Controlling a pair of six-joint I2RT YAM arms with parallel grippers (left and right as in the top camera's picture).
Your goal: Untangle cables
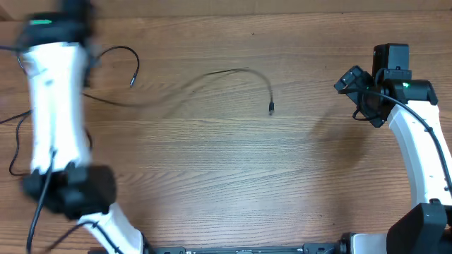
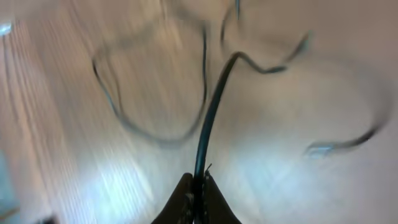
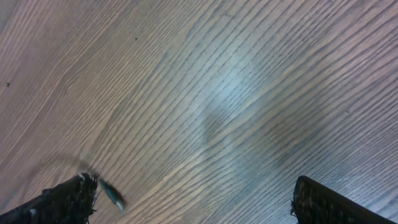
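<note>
The robot's left gripper should release its black cable over the plug end of the long piece of cable [image 1: 159, 138].
Thin black cables lie across the far part of the wooden table. One long strand [image 1: 212, 74] curves to a small plug [image 1: 270, 108] near the middle. Another loops at the far left and ends in a plug [image 1: 132, 82]. My left gripper [image 2: 199, 185] is shut on a black cable [image 2: 211, 112], which rises from between the fingers towards blurred loops [image 2: 155, 134]. The left arm [image 1: 49, 92] is blurred at the far left of the overhead view. At the right, my right gripper [image 1: 357, 99] is open, holding nothing. A small plug end [image 3: 112, 196] lies beside its left finger [image 3: 65, 202].
The wooden table [image 1: 226, 176] fills all views. A thin dark line [image 1: 14, 144] curves at the left edge beside the left arm. The right arm [image 1: 424, 155] runs along the right edge. The arm bases stand at the near edge.
</note>
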